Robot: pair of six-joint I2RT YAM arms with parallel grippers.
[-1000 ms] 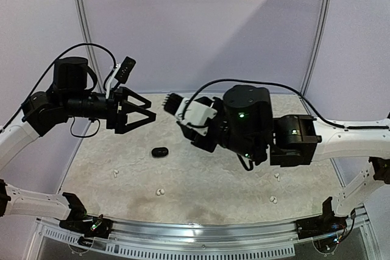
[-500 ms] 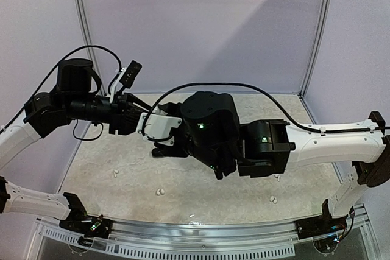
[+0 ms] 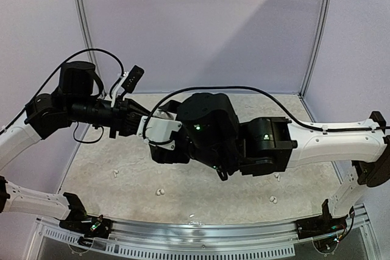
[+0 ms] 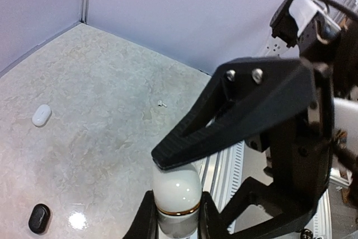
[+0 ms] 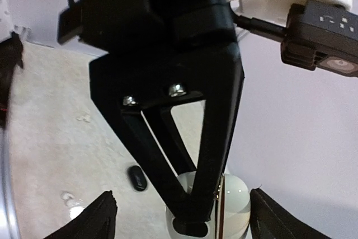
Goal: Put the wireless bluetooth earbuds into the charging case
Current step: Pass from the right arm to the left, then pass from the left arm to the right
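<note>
My left gripper's fingers are pressing across the case's gold part, so next my right gripper takes hold of the case's loose end [image 5: 236, 208] while my left gripper changes its hold.
A glossy white charging case [image 4: 176, 191] with a gold band is held above the table. My left gripper [image 4: 176, 208] is shut on it, one finger against each side. My right gripper [image 5: 184, 216] stands open around the same case [image 5: 238, 200]. Its fingers [image 5: 103, 219] are spread wide on both sides, and in the left wrist view one fingertip [image 4: 170, 158] lies over the case's top end. White earbuds lie on the table at the front: [image 3: 160, 192], [image 3: 273, 200], [image 3: 114, 173]. In the top view the right arm hides the case.
A small black oval piece [image 5: 136, 178] lies on the table under the grippers. A white oval piece [image 4: 41, 115] lies farther off. Purple walls close in the back and sides. The metal rail [image 3: 195, 226] runs along the near edge.
The right arm has swung left until its gripper met the left one. The left jaws have closed on the case. The right jaws have spread wider.
</note>
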